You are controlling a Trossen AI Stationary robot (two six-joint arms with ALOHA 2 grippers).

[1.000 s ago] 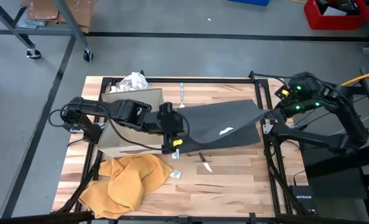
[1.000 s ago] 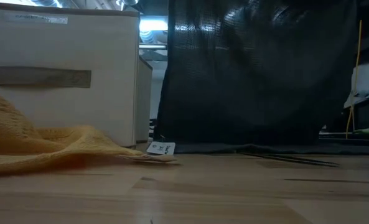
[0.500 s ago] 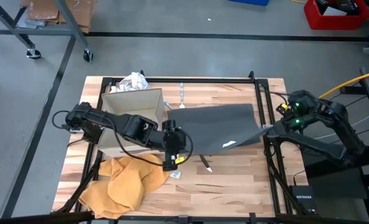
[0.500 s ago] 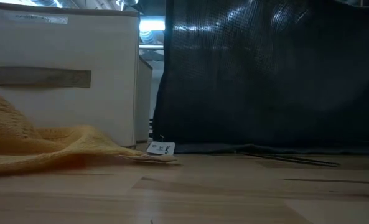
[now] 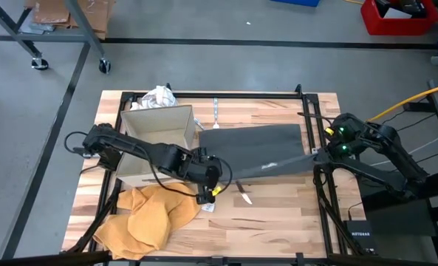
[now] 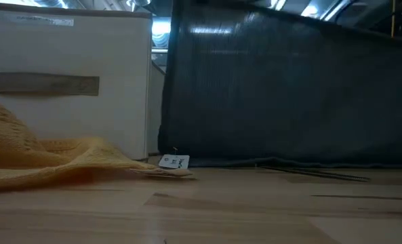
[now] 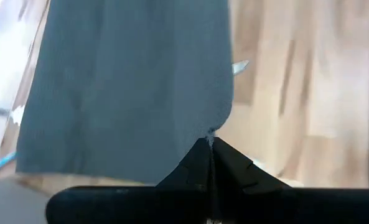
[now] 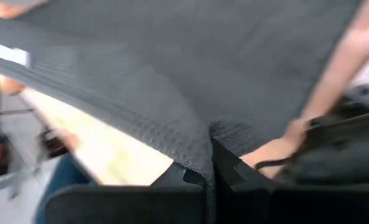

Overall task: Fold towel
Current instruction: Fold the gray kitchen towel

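Observation:
Next, my right gripper lets go of the dark grey towel's near corner on the towel's far corner [image 5: 295, 130] beside the black rail.
A dark grey towel [image 5: 259, 150] is stretched between my two grippers over the middle of the table. Its far edge [image 5: 252, 129] lies on the wood. In the low view the towel [image 6: 289, 95] stands like a curtain, with its bottom reaching the tabletop. My left gripper [image 5: 212, 185] is shut on the towel's near left corner. My right gripper [image 5: 318, 154] is shut on the near right corner, by the table's right edge. My left gripper pinches the towel's corner tip [image 7: 211, 130] between its two shut fingers, coming slanting down from the table's left. The corner is lifted and the cloth runs away from the fingers fairly flat. My right gripper pinches the towel's edge at the right corner [image 8: 203, 163] between its shut fingers, slanting down from the right. The cloth is drawn taut along the held edge toward the other gripper.
An open pale box [image 5: 156, 140] stands at the left beside my left arm. A crumpled yellow towel [image 5: 151, 216] lies at the near left. White cloth [image 5: 158, 96] sits behind the box. A fork [image 5: 215, 112] and a knife [image 5: 243, 193] lie on the wood.
Both grippers have sunk and come toward the table's near edge, still shut on the towel's corners. The held edge has come down with them, so the towel hangs lower and flatter, while its far edge has stayed on the table.

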